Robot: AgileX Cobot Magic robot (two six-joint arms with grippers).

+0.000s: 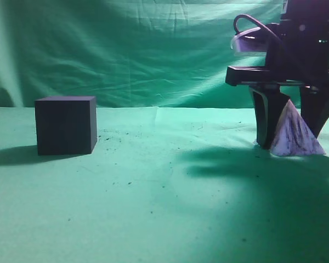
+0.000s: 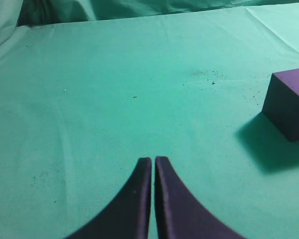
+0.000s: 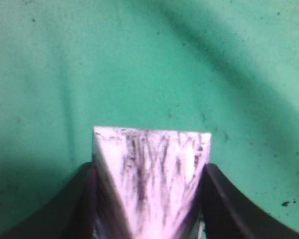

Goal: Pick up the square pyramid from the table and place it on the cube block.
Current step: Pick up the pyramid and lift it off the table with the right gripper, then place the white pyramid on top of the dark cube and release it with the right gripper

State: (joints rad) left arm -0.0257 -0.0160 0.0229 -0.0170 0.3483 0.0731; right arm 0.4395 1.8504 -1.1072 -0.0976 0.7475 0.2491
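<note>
My right gripper is going to the flat top of the dark cube block [image 1: 67,98]. It will let go of the square pyramid there.
The square pyramid [image 1: 297,136], white with dark streaks, rests on the green table [image 1: 153,197] at the right. My right gripper [image 1: 291,141] straddles it from above, its two dark fingers pressed against opposite sides; in the right wrist view the pyramid [image 3: 152,174] fills the gap between the right gripper's fingers [image 3: 149,168]. The cube block [image 1: 64,125], dark and matte, stands far to the left on the cloth. It also shows at the right edge of the left wrist view [image 2: 291,102]. My left gripper [image 2: 153,160] is shut and empty, hovering over bare cloth, apart from the cube.
A green cloth backdrop [image 1: 142,49] hangs behind the table. Small dark specks lie scattered on the cloth between cube and pyramid. The right arm's shadow falls on the cloth in front of the pyramid [image 1: 252,170].
</note>
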